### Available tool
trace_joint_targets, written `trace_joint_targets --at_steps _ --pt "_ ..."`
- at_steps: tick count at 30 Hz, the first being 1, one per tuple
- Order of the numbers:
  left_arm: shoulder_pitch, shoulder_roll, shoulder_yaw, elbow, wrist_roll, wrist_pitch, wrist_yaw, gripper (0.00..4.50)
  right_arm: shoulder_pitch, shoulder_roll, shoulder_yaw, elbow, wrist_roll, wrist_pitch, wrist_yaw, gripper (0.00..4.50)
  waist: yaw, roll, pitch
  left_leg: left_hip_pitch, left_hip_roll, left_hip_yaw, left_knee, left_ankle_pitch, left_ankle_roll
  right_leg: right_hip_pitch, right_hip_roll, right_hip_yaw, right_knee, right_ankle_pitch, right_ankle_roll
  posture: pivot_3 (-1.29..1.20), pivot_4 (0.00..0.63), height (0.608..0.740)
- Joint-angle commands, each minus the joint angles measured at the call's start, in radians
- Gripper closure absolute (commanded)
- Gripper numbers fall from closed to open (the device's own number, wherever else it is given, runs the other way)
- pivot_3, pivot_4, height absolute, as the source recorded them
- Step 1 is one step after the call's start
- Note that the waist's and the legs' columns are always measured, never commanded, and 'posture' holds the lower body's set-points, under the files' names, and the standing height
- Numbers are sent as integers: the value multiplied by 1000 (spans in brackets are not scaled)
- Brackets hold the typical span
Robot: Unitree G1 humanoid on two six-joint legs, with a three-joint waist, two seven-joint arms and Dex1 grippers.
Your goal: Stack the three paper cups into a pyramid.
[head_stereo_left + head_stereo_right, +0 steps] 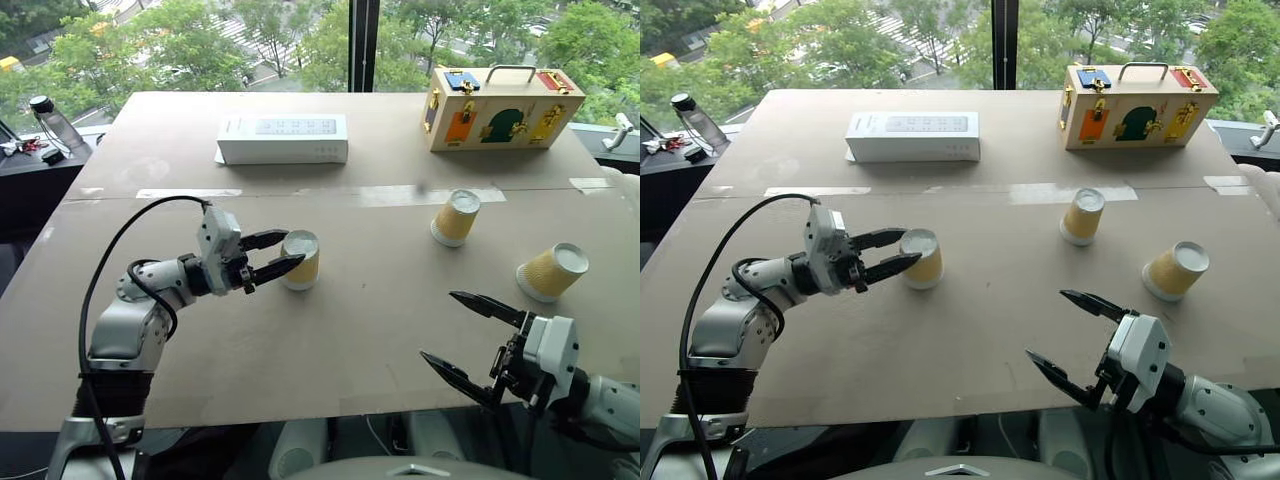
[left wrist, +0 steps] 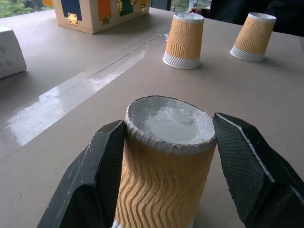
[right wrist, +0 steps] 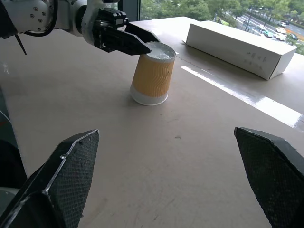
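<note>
I need to open my left gripper, as its fingers meet the cup only at its top edge, and take the cup's sleeve lower (image 2: 164, 185) before moving it.
Three paper cups with ribbed yellow-orange sleeves stand upside down on the brown table (image 1: 350, 330). My left gripper (image 1: 292, 250) is shut on the left cup (image 1: 301, 259); its black fingers (image 2: 97, 161) press against both sides of the sleeve just under the white base (image 2: 173, 123). The second cup (image 1: 456, 217) stands right of centre. Further right and nearer is the third cup (image 1: 552, 271). My right gripper (image 1: 438, 325) hovers open over the table's near right edge, nothing between its fingers (image 3: 66, 171), pointing toward the held cup (image 3: 153, 73).
A white rectangular box (image 1: 283, 138) lies at the back centre. A wooden latch box with a handle (image 1: 497, 107) stands at the back right. A bottle (image 1: 57, 122) stands on a side surface to the far left. A person's hand (image 2: 194, 9) shows behind the second cup.
</note>
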Motion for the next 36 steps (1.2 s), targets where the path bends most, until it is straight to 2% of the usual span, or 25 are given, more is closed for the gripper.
trace_joint_targets --at_steps 1,9,13,22,30,36 --pt "-9 2 -8 30 12 -12 -29 1275 2 4 2 -43 -9 -22 -15 0 0 0 0 0 0 0 0 0 0 0 0 0 0 0 0 0 150 740" --pt "15 23 18 35 -18 -13 -97 1275 -14 3 9 -35 -16 -17 -22 0 -1 0 0 0 0 0 0 0 0 0 0 0 0 0 0 0 150 740" --pt "24 18 24 30 -8 -12 -81 46 -28 0 10 -31 -13 -12 -20 0 0 0 0 0 0 0 0 0 0 0 -1 0 0 0 0 0 150 740" --pt "20 2 20 34 4 -42 -62 46 -42 -2 11 -35 -14 0 -22 0 0 0 0 0 0 0 0 0 0 0 -1 0 0 0 0 0 150 740" --pt "18 5 68 26 -85 13 -105 46 -34 -5 10 -39 -18 2 -25 0 -2 0 0 -1 0 0 0 0 0 0 0 0 0 0 0 0 150 740" --pt "30 9 53 40 -22 -1 -73 46 -41 -1 23 -30 -23 -1 -23 0 -1 0 0 -1 0 0 0 0 0 0 0 0 0 0 0 0 150 740"
